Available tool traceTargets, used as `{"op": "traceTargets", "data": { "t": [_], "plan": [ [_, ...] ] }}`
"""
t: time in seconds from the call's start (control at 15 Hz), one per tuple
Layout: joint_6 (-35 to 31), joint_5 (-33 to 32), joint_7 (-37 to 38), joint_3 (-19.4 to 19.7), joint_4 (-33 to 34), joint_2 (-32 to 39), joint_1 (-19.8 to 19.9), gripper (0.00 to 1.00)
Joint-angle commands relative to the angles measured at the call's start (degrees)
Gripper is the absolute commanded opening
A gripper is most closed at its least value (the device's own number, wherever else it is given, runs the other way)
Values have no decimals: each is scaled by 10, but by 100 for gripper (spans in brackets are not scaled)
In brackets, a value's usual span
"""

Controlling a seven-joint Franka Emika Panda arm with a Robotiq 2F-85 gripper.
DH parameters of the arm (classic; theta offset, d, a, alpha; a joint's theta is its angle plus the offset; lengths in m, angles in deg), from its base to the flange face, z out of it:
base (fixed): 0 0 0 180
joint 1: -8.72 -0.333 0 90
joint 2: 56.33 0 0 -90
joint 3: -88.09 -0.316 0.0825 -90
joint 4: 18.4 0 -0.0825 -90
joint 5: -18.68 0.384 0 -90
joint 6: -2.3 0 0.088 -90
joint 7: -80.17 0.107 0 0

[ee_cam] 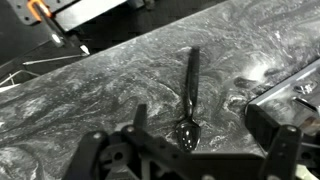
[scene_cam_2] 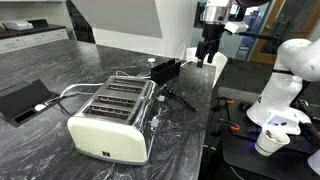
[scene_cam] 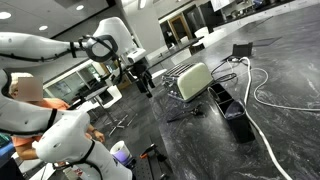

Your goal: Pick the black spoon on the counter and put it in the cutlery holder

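Note:
Next, my gripper should go to the black spoon's thin neck [scene_cam: 189, 113] [ee_cam: 188, 108], where the spoon's handle meets its bowl, and close there.
The black spoon [ee_cam: 190, 95] lies flat on the dark marbled counter [ee_cam: 90, 110], its bowl toward me and its handle pointing away. My gripper [ee_cam: 210, 138] hangs open and empty above it, with the spoon's bowl showing between the two fingers. In both exterior views the gripper [scene_cam: 144, 82] [scene_cam_2: 208, 48] is raised over the counter's edge, apart from the cream toaster [scene_cam: 193, 80] [scene_cam_2: 112, 115]. The spoon shows there as a thin dark line [scene_cam: 183, 116] [scene_cam_2: 177, 97] on the counter near the toaster.
A flat black oblong tray [scene_cam: 236, 118] [scene_cam_2: 165, 69] lies beside the toaster. A white cable [scene_cam: 262, 95] runs across the counter. A small black box [scene_cam: 243, 48] sits further back. A person [scene_cam: 25, 90] stands behind the arm.

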Motion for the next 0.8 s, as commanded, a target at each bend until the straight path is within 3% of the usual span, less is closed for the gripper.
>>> {"op": "traceTargets", "data": {
  "t": [0.0, 0.07, 0.13, 0.27, 0.47, 0.73],
  "plan": [
    [-163, 40, 120, -63, -21, 56, -11, 100],
    [-213, 30, 151, -82, -22, 80, -8, 100],
    [-264, 24, 177, -122, -23, 102, 19, 100],
    [-351, -40, 254, -143, -26, 164, 25, 100],
    [-350, -191, 377, -176, -28, 198, 79, 100],
    [-342, -310, 452, -140, -19, 242, 75, 100]
  ]
}}
